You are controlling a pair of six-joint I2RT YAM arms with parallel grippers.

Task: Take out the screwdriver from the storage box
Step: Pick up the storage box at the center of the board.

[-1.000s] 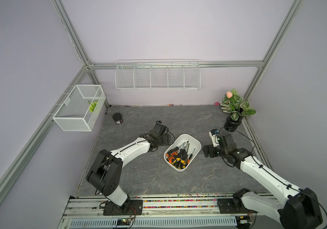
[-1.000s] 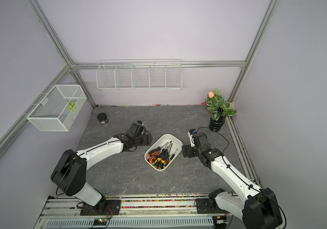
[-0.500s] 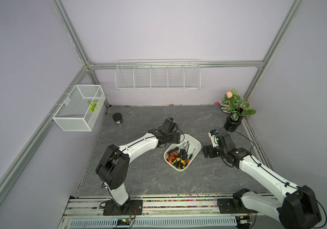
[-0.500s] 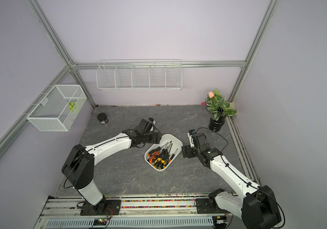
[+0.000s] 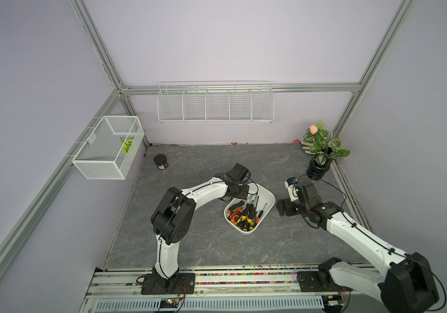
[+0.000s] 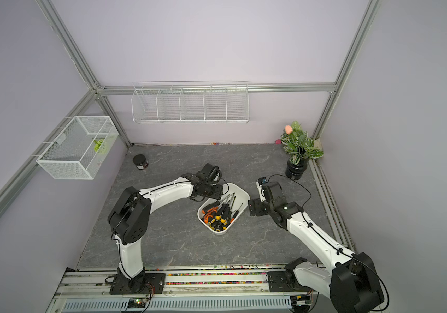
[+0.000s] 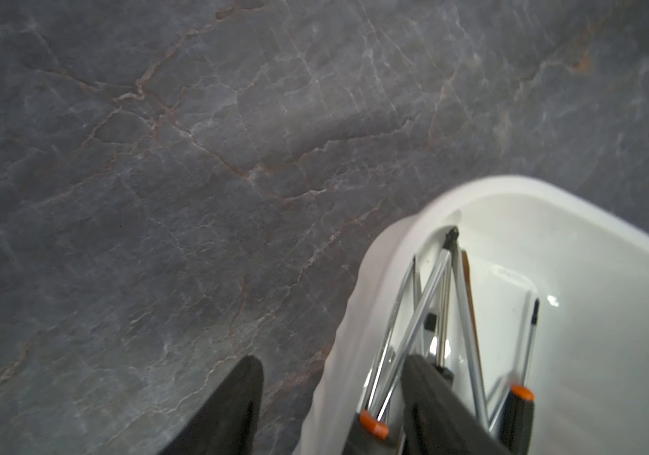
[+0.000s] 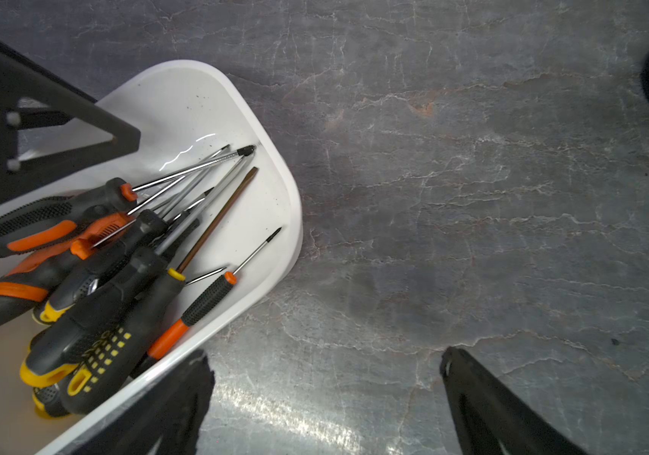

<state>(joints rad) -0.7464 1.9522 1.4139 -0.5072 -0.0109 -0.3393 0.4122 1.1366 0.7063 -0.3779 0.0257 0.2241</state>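
Observation:
The box lies at a slant. My left gripper will turn it straight by the box's rim (image 7: 342,409) and hold it steady before my right gripper takes the screwdriver.
The storage box (image 5: 270,199) (image 6: 245,195) is a white plastic tub lying slantwise mid-table, holding several screwdrivers (image 5: 244,214) (image 6: 218,214) (image 8: 118,256) with black, orange and yellow handles. My left gripper (image 5: 240,191) (image 7: 332,360) straddles the box's far left wall (image 7: 354,315). One of its fingers (image 7: 244,394) is outside over the table, clear of the wall; the other is inside among the steel shafts (image 7: 429,283). The jaws are open and grip nothing. My right gripper (image 5: 284,207) (image 8: 325,352) stands wide open over bare table just right of the box (image 8: 291,197).
A black jar (image 5: 160,161) sits at the back left and a potted plant (image 5: 320,154) at the back right. A wire-mesh basket (image 5: 108,147) hangs on the left wall and a wire rack (image 5: 214,104) on the back wall. Arm bases stand along the front rail.
My left arm has swung right from beside the box to its far left end, and its jaws have narrowed around the wall. The right arm has hardly moved.

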